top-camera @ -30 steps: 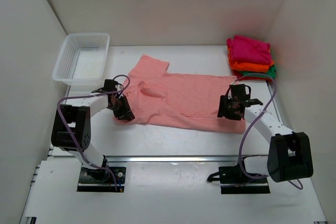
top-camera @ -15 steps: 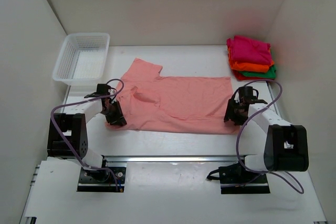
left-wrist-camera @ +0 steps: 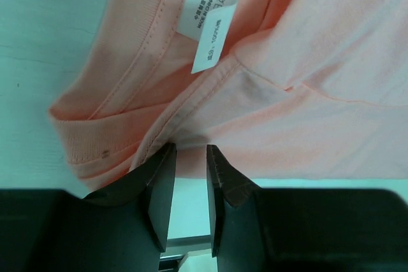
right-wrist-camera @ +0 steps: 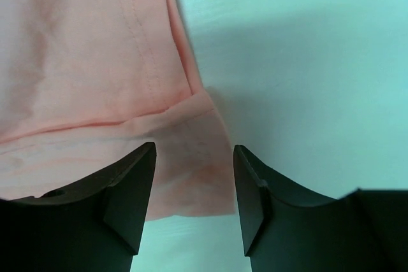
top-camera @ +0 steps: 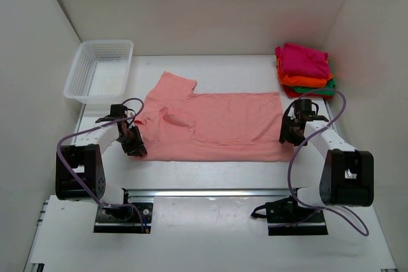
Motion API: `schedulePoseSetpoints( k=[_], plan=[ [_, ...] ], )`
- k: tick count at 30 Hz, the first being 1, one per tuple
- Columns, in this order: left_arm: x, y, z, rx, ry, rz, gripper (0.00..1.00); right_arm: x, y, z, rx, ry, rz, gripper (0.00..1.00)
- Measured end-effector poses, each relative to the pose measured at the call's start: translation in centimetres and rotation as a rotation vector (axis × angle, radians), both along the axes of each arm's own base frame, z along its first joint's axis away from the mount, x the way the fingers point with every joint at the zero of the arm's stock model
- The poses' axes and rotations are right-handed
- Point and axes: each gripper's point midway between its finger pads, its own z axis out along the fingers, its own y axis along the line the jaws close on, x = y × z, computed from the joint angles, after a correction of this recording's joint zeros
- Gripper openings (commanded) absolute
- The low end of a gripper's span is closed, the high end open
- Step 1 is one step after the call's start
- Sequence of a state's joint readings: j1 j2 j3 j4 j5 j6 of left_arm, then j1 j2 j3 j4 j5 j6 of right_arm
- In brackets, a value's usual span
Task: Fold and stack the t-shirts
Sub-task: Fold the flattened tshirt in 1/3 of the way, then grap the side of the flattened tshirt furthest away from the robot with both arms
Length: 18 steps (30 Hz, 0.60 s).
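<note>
Next, I close my right gripper on the far corner (top-camera: 278, 94) of the salmon-pink t-shirt, beside the stacked shirts.
A salmon-pink t-shirt (top-camera: 217, 125) lies flat on the table, folded lengthwise, collar end to the left. My left gripper (top-camera: 132, 139) sits at its near left corner. In the left wrist view my left gripper (left-wrist-camera: 189, 148) has its jaws a narrow gap apart, and the shirt's collar (left-wrist-camera: 306, 93) lies bunched at the tips. My right gripper (top-camera: 290, 133) is at the near right corner. In the right wrist view my right gripper (right-wrist-camera: 194, 148) is open, with the shirt's corner (right-wrist-camera: 191, 176) lying loose between the jaws. A magenta shirt (top-camera: 303, 58), an orange one (top-camera: 306, 82) and a green one (top-camera: 328, 87) are stacked at the back right.
A white plastic mesh basket (top-camera: 107, 42) stands at the back left. White walls close in the table on the left, the back and the right. A white care label (left-wrist-camera: 207, 23) shows inside the shirt's collar.
My left gripper pulled the salmon-pink shirt to the left and stretched it flat, the right moving right. The jaws now stand at the near corners of the cloth.
</note>
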<state>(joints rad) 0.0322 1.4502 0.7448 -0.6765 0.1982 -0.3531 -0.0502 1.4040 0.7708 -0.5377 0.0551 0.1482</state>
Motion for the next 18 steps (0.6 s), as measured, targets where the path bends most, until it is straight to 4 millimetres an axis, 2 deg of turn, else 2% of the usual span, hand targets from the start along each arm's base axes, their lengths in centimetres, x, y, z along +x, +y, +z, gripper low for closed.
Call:
schedulePoseSetpoints(
  k=[5, 7, 10, 13, 15, 18],
  plan=[
    [-0.3, -0.2, 0.3, -0.012, 0.004, -0.011, 0.38, 1.7, -0.8, 3.8, -0.024, -0.118, 0.042, 0.50],
    [-0.2, -0.7, 0.6, -0.034, -0.005, -0.013, 0.39, 2.5, -0.7, 5.3, -0.018, -0.166, 0.061, 0.50],
    [0.9, -2.3, 2.3, -0.099, -0.073, -0.014, 0.40, 3.5, 0.6, 7.2, -0.003, -0.223, 0.116, 0.49],
    [3.9, -4.3, 5.6, -0.169, -0.189, -0.024, 0.40, 5.2, 2.4, 8.6, 0.015, -0.258, 0.167, 0.49],
    [7.2, -5.4, 8.6, -0.204, -0.297, -0.026, 0.41, 7.3, 3.5, 9.4, 0.032, -0.282, 0.178, 0.49],
    [13.1, -6.5, 13.4, -0.233, -0.469, -0.007, 0.41, 10.2, 4.7, 9.7, 0.060, -0.308, 0.161, 0.48]
  ],
)
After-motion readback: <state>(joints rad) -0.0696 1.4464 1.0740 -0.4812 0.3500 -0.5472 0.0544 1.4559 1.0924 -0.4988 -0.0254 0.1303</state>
